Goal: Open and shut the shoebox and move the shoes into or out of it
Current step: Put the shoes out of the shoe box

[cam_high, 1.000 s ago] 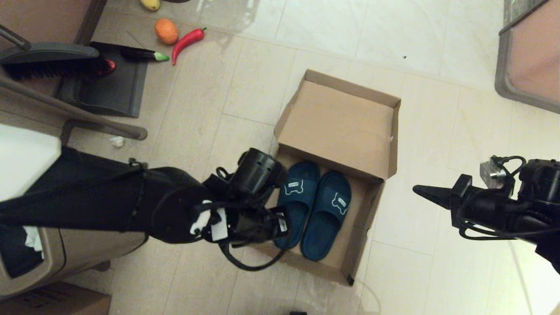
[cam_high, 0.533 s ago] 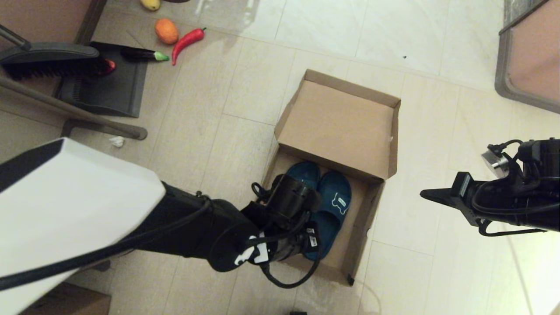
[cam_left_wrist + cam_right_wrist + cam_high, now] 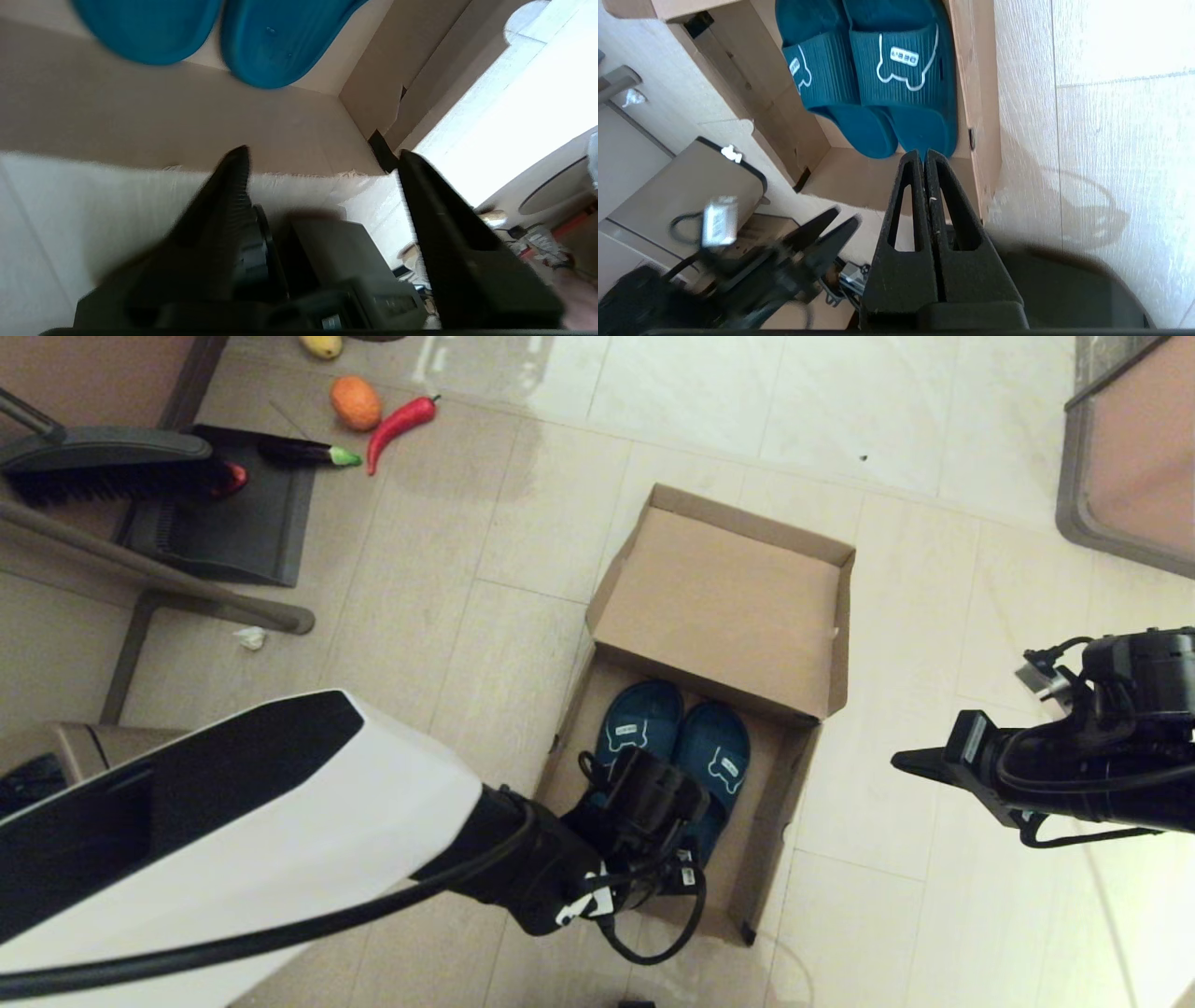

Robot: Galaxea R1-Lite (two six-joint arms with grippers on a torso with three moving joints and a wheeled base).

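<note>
Next, I need to close my left gripper on the slippers' straps (image 3: 674, 761) where their inner sides meet, to grab both teal slippers together.
The brown shoebox (image 3: 777, 817) lies on the floor with its lid (image 3: 728, 607) folded back. Two teal slippers (image 3: 644, 721) (image 3: 717, 754) lie side by side inside, bear patches up. My left wrist hangs over the box's near end and hides its fingers in the head view. In the left wrist view the left gripper (image 3: 322, 156) is open and empty at the near wall (image 3: 140, 126), the slipper heels (image 3: 275, 46) beyond it. My right gripper (image 3: 910, 763) hovers shut to the right of the box, pointing at it; the right wrist view shows the slippers (image 3: 896, 70) beyond its fingertips.
A tan trash bin (image 3: 56, 751) stands at the left, partly behind my left arm. Further back lie a dustpan (image 3: 233, 523), a brush (image 3: 112, 467), a red pepper (image 3: 401, 420), an orange (image 3: 355, 403) and an eggplant (image 3: 303, 453). A framed board (image 3: 1134, 457) sits far right.
My left arm has swung right and down, carrying its wrist from the box's left side to over its near end. The right gripper shifted slightly. The slippers and lid stayed put.
</note>
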